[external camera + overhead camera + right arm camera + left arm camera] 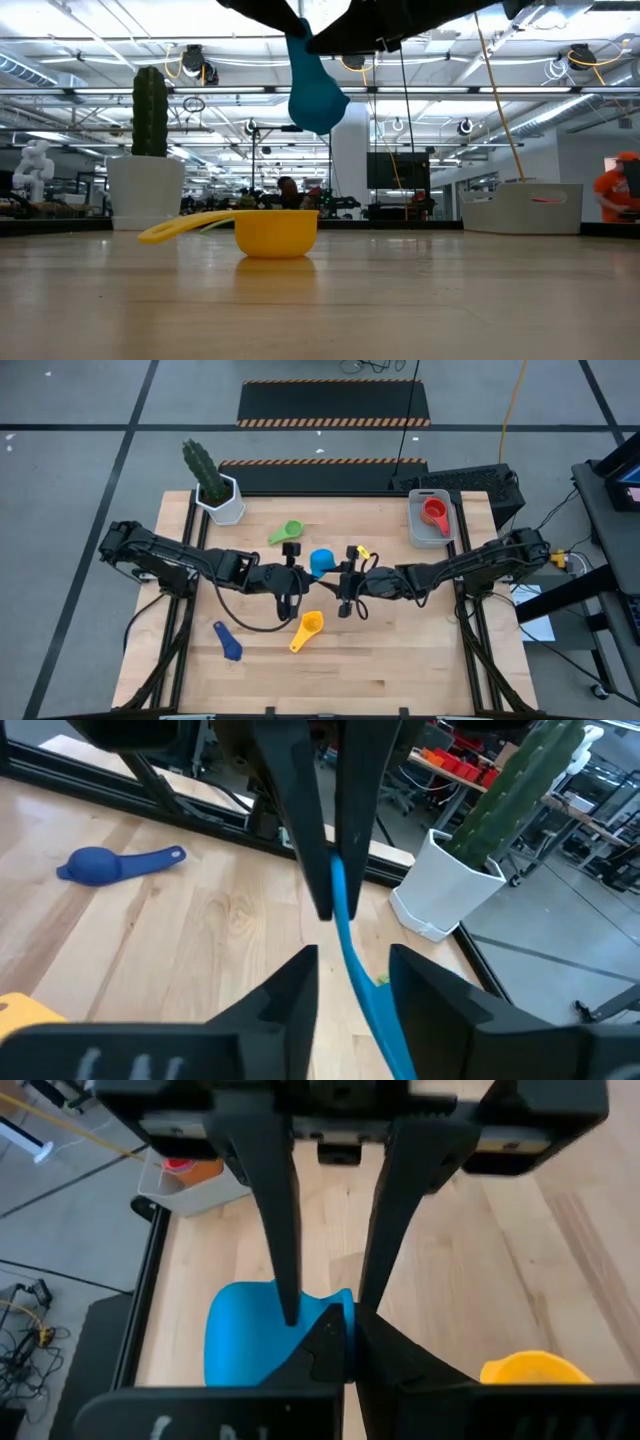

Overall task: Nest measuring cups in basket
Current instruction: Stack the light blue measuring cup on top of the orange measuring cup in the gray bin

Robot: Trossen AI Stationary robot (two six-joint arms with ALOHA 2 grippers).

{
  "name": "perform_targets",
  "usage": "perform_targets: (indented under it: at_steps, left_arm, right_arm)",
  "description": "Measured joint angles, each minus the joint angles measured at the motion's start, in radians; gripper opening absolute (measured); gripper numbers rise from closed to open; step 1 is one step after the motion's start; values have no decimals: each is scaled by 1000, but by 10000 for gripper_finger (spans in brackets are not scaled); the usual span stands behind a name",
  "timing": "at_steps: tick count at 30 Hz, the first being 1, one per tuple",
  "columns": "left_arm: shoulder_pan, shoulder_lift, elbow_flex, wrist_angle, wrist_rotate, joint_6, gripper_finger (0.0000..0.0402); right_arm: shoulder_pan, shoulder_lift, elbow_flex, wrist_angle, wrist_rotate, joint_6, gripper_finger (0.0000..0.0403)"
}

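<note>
The light blue cup hangs bowl down from my left gripper. Next, my right gripper takes the cup's handle (301,51) before my left gripper takes the cup's rim.
A light blue measuring cup (322,562) hangs above the table's middle, handle up and bowl down (318,95). My left gripper (296,556) is shut on it. My right gripper (346,572) faces it, open, one finger on either side of the blue cup (358,985); whether they touch it I cannot tell. On the table lie a green cup (287,532), a yellow-orange cup (308,630) and a dark blue cup (228,642). A red cup (435,512) sits in the basket (416,532) at the far right. My left gripper pinches the light blue cup's flat handle (338,1308) between its two fingers, slanting down from the table's left side. The cup is lifted clear and hangs tilted below the fingers, bowl lowest.
A white pot with a cactus (222,500) stands at the far left corner. The yellow-orange cup (275,232) lies under the held cup, a little nearer the front edge. Bare wood lies along the near edge and at the right front.
</note>
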Motion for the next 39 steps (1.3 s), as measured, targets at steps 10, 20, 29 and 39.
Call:
perform_targets:
  at_steps: [10,20,29,39]
  left_arm:
    - [1,0,0,49,22,29,10]
    - [-46,1,0,54,-155,20,133]
    - [-107,-31,-1,-15,-277,-38,185]
    - [-83,-38,-29,-41,-292,-130,186]
  right_arm:
    - [-9,0,-1,-12,-1,-4,11]
    - [-9,-12,-1,-41,62,-26,2]
    - [-5,-143,-1,-194,136,18,1]
    - [28,-301,-68,-130,135,53,1]
